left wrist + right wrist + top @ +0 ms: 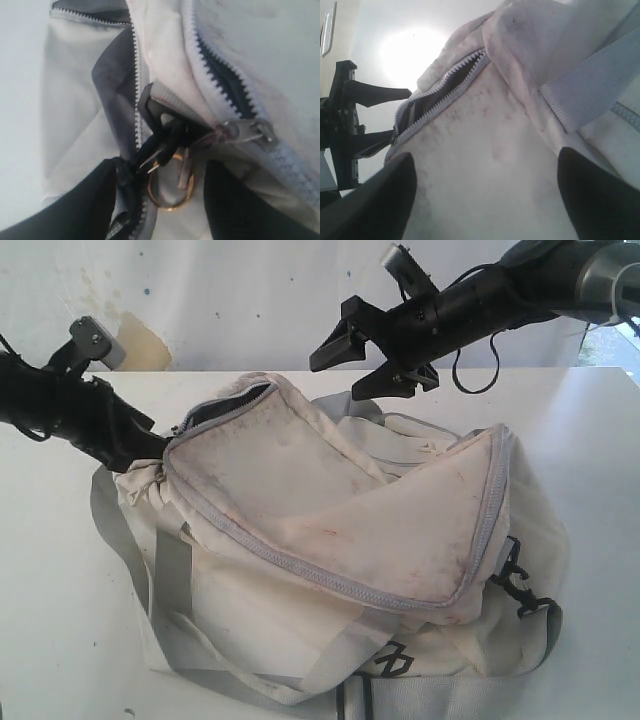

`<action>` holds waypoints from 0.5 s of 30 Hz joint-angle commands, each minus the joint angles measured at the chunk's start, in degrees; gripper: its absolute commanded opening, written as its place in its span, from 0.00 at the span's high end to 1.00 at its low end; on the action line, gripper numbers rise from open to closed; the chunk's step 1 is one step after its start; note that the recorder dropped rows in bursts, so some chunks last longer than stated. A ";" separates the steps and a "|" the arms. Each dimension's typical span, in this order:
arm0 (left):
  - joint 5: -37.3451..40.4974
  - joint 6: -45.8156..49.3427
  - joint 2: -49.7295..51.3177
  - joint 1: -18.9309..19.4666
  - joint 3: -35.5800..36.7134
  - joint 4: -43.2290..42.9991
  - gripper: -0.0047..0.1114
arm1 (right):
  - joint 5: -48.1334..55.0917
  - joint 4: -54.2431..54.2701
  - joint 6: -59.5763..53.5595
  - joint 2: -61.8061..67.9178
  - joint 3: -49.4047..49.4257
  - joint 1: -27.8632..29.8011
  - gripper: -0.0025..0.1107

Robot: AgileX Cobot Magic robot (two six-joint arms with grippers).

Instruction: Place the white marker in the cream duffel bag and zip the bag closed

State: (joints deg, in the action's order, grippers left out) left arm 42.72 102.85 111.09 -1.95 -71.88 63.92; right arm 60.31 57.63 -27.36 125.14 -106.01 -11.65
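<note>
Next, my right gripper needs to go to the zipper slider's pull tab (171,445) (395,134) on the cream duffel bag, beside my left gripper's fingers, and close there.
The cream duffel bag (330,530) lies slumped across the middle of the white table (60,640). Its top zipper (300,565) is shut along most of its length, with a short gap (232,402) showing dark lining at the left end. My left gripper (152,445) is at that end, open; a gold ring (170,192), a black clip (162,135) and the zipper slider (252,132) lie between and just beyond its fingers (60,205). My right gripper (338,375) hovers open and empty above the bag's back edge. No white marker is visible in any view.
Grey webbing straps (170,575) trail off the bag's front and left. Black clips (515,580) hang at its right end. A black cable (475,370) loops under the right arm. A stained white wall (200,300) stands behind the table.
</note>
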 commanded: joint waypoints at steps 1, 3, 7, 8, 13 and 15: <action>-3.79 4.05 1.49 -2.83 0.14 2.05 0.57 | -0.46 0.19 -0.93 -0.67 -0.15 0.22 0.35; -5.10 3.61 1.91 -3.09 0.14 2.28 0.65 | -0.21 0.19 -0.93 -0.67 -0.15 0.22 0.35; -5.25 4.82 2.19 -3.35 0.14 3.10 0.79 | -0.21 0.19 -1.42 -0.67 -0.15 0.22 0.35; -5.12 4.87 2.19 -3.35 0.14 3.61 0.81 | -0.21 0.19 -1.68 -0.67 -0.15 0.22 0.35; -3.25 5.05 1.51 -3.35 0.14 3.70 0.96 | 0.99 0.19 -3.13 -0.67 -0.15 0.22 0.35; -3.48 5.05 0.74 -3.35 0.14 2.28 0.96 | 1.73 -0.11 -3.53 -0.67 -0.15 0.22 0.35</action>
State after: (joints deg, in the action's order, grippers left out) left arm 38.82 107.77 113.29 -5.07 -71.81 66.64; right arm 60.73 57.63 -29.65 125.14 -106.01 -11.65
